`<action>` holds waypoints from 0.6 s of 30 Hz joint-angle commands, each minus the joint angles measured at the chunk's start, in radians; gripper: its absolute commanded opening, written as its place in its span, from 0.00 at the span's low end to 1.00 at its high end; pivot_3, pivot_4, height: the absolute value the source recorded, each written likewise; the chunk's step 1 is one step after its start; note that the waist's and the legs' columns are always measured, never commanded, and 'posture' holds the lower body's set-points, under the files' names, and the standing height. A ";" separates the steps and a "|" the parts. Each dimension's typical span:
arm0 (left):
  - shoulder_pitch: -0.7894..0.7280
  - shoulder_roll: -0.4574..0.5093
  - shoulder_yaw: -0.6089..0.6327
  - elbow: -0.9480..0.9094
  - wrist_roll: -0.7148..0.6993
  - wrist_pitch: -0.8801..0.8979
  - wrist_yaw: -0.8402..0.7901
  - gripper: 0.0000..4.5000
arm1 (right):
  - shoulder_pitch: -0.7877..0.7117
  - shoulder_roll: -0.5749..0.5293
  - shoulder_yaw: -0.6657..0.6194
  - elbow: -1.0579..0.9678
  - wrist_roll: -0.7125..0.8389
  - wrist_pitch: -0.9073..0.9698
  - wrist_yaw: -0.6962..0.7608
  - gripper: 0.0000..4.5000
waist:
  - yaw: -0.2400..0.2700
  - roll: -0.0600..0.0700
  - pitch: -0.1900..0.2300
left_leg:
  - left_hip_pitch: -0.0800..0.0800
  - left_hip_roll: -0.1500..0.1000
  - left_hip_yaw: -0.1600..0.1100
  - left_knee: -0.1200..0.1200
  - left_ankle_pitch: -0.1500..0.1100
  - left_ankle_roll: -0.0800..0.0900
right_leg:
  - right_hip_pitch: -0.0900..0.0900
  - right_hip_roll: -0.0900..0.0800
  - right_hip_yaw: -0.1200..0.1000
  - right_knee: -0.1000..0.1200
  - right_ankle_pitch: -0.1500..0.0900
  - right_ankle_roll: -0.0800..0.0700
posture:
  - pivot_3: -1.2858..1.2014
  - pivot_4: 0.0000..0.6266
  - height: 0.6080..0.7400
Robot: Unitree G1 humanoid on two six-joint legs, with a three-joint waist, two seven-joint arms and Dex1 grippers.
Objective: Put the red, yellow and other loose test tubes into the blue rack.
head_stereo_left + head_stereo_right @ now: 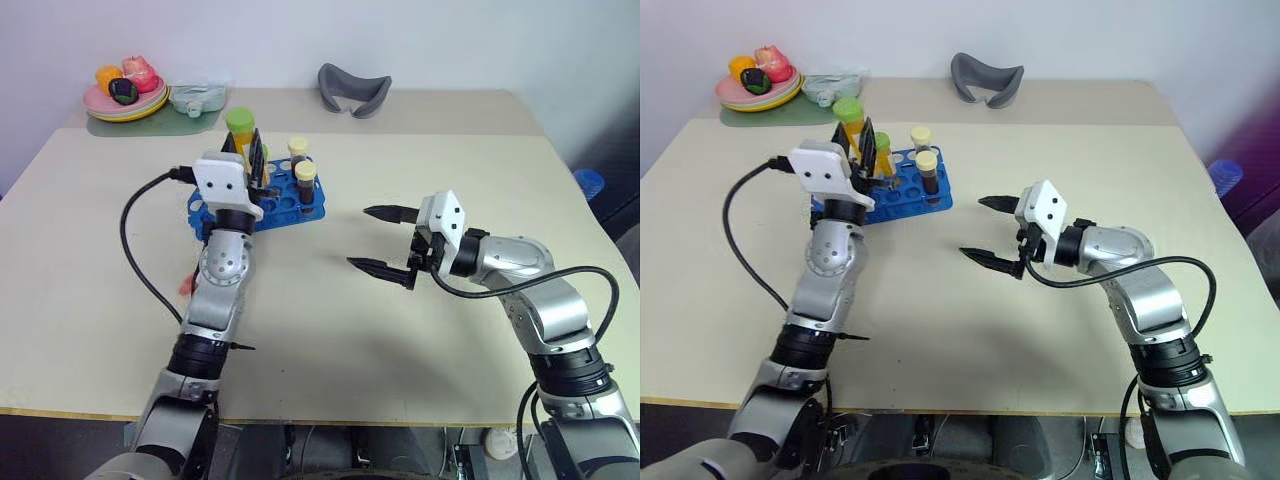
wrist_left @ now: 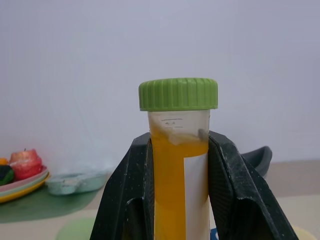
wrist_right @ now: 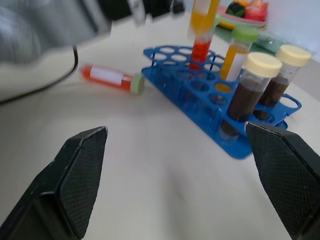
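My left gripper has the yellow tube to place, held upright above the rack's front side. I should let go of it in the blue rack [image 1: 267, 206], just in front of the other yellow tube there.
The blue rack [image 1: 300, 212] stands left of the table's middle. It holds two brown tubes with cream caps [image 1: 305, 182] and a yellow tube with a green cap [image 3: 237, 50]. My left gripper [image 1: 250, 150] is shut on another yellow tube with a green cap [image 2: 179, 165], held upright above the rack's front side. A red tube with a green cap [image 3: 107, 76] lies on the table beside the rack, near my left arm. To the right of the rack, my right gripper [image 1: 360, 237] hangs open and empty, pointing toward it.
At the back left corner sits a plate of toy fruit [image 1: 125, 100] on a green mat, with a pale teal object [image 1: 197, 97] beside it. A grey curved object [image 1: 353, 88] lies at the back edge. My left arm's black cable [image 1: 135, 250] loops over the table.
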 commanded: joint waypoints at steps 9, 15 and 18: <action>-0.062 -0.073 0.105 0.263 0.018 -0.263 -0.064 0.22 | 0.079 0.025 -0.047 -0.094 0.042 0.025 -0.091 1.00 | -0.001 0.000 0.000 | 0.000 0.000 0.000 0.000 0.000 0.001 | 0.000 0.000 0.000 0.000 0.000 0.000 | 0.52 0.24 0.96; -0.086 -0.099 0.113 0.359 0.029 -0.303 -0.116 0.22 | 0.081 0.029 -0.041 -0.075 0.033 0.008 -0.091 1.00 | -0.001 0.000 0.000 | 0.000 0.000 0.000 0.000 -0.001 0.001 | 0.000 0.000 -0.001 0.000 0.000 0.000 | 0.52 0.24 0.96; -0.085 -0.108 0.116 0.377 0.043 -0.312 -0.121 0.22 | 0.082 0.029 -0.040 -0.072 0.030 0.004 -0.089 1.00 | -0.001 0.000 0.000 | 0.000 0.000 0.000 0.000 -0.001 0.001 | 0.000 0.000 -0.001 0.000 0.000 0.000 | 0.52 0.24 0.96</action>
